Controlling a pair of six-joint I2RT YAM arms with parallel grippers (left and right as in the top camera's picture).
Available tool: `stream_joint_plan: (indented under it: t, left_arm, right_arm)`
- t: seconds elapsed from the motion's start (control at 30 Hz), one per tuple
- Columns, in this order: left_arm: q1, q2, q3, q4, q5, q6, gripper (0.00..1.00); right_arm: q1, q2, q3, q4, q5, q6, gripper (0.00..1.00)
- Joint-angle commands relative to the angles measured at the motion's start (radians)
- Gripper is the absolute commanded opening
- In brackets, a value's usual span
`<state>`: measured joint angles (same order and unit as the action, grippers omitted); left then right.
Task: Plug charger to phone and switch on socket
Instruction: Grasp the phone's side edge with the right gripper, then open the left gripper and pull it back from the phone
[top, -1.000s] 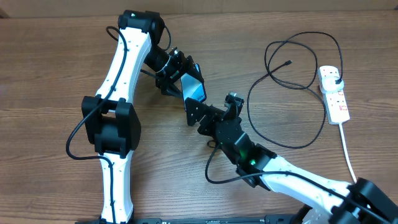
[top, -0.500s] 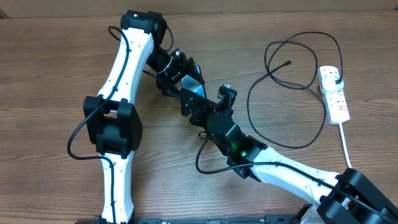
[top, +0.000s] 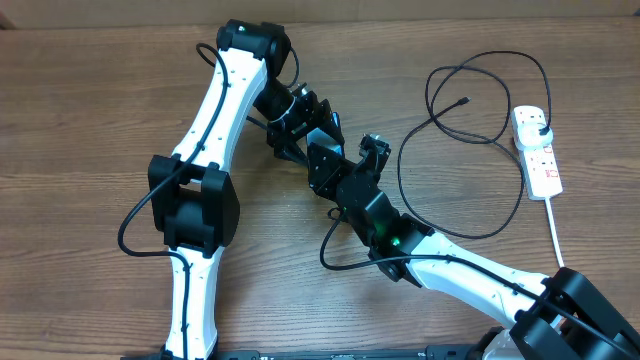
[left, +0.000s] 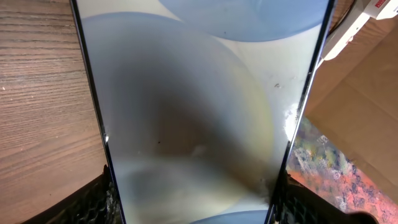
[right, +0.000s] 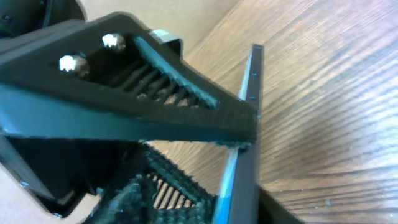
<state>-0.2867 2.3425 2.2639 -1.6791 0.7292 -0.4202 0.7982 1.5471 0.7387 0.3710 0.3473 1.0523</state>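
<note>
The phone's long edges are spanned by my left gripper, so my right gripper needs to hold the phone while my left gripper backs off and takes it by its flat sides (top: 325, 142).
The phone (left: 199, 106) fills the left wrist view, its blue screen facing the camera. My left gripper (left: 196, 208) is shut on the phone's two long edges. In the right wrist view the phone (right: 245, 155) shows edge-on with a thin blue line of screen. My right gripper (right: 239, 210) has a finger on each side of it and is still closing. From overhead the two grippers meet, left (top: 308, 122) and right (top: 335, 162), and part of the phone's blue screen shows between them. The charger cable (top: 400, 170) loops on the table with its connector tip (top: 465, 101) free. Its plug (top: 540, 122) sits in the socket (top: 540, 160).
The socket's thick white cord (top: 558, 235) runs toward the front right edge. The charger's loops lie between my right arm and the socket. A corner of the socket (left: 376, 7) shows at the top right of the left wrist view.
My left arm has shifted right with the phone. My right gripper has moved up to the phone and its fingers have narrowed onto it.
</note>
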Motion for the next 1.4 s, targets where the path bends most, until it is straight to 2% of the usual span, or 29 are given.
stream_joint_plan:
  t: [0.0, 0.13, 0.37, 0.43, 0.47, 0.53, 0.7, 0.8, 0.97, 1.1, 1.27, 1.37]
  left_arm:
    - [-0.015, -0.003, 0.029, -0.006, 0.023, -0.010, 0.56]
    - [-0.015, -0.003, 0.029, -0.010, 0.019, -0.010, 0.57]
    - [-0.006, -0.003, 0.029, -0.001, -0.007, 0.013, 0.66]
    - [0.006, -0.003, 0.029, -0.001, -0.003, 0.013, 0.76]
    - [0.025, -0.003, 0.029, -0.001, 0.008, 0.013, 0.89]
    - [0.056, -0.003, 0.029, -0.004, 0.035, 0.022, 0.99]
    - [0.178, -0.015, 0.045, -0.011, 0.217, 0.107, 1.00]
    - [0.257, -0.060, 0.045, -0.011, 0.360, 0.200, 1.00]
    - [0.359, -0.184, 0.045, -0.011, 0.388, 0.328, 1.00]
    - [0.453, -0.363, 0.045, -0.011, 0.321, 0.354, 1.00]
    - [0.460, -0.621, 0.036, -0.011, -0.052, 0.337, 1.00]
    - [0.454, -0.743, 0.008, -0.011, -0.176, 0.311, 1.00]
  right_arm:
    - [-0.002, 0.004, 0.021, 0.004, 0.003, -0.005, 0.34]
    - [-0.002, 0.004, 0.021, -0.027, -0.001, -0.005, 0.23]
    - [-0.002, 0.003, 0.021, -0.033, -0.034, -0.005, 0.13]
    - [-0.002, 0.002, 0.021, -0.048, -0.034, -0.006, 0.13]
    - [-0.002, -0.003, 0.021, -0.070, -0.034, -0.010, 0.11]
    - [-0.005, -0.011, 0.021, -0.101, -0.034, -0.013, 0.09]
    - [-0.044, -0.076, 0.021, -0.183, -0.035, -0.012, 0.04]
    - [-0.070, -0.122, 0.021, -0.248, -0.037, -0.004, 0.04]
    - [-0.109, -0.194, 0.021, -0.340, -0.068, 0.034, 0.04]
    - [-0.143, -0.260, 0.021, -0.381, -0.114, 0.130, 0.04]
    - [-0.194, -0.287, 0.020, -0.381, -0.212, 0.164, 0.04]
    - [-0.228, -0.286, 0.020, -0.382, -0.260, 0.209, 0.04]
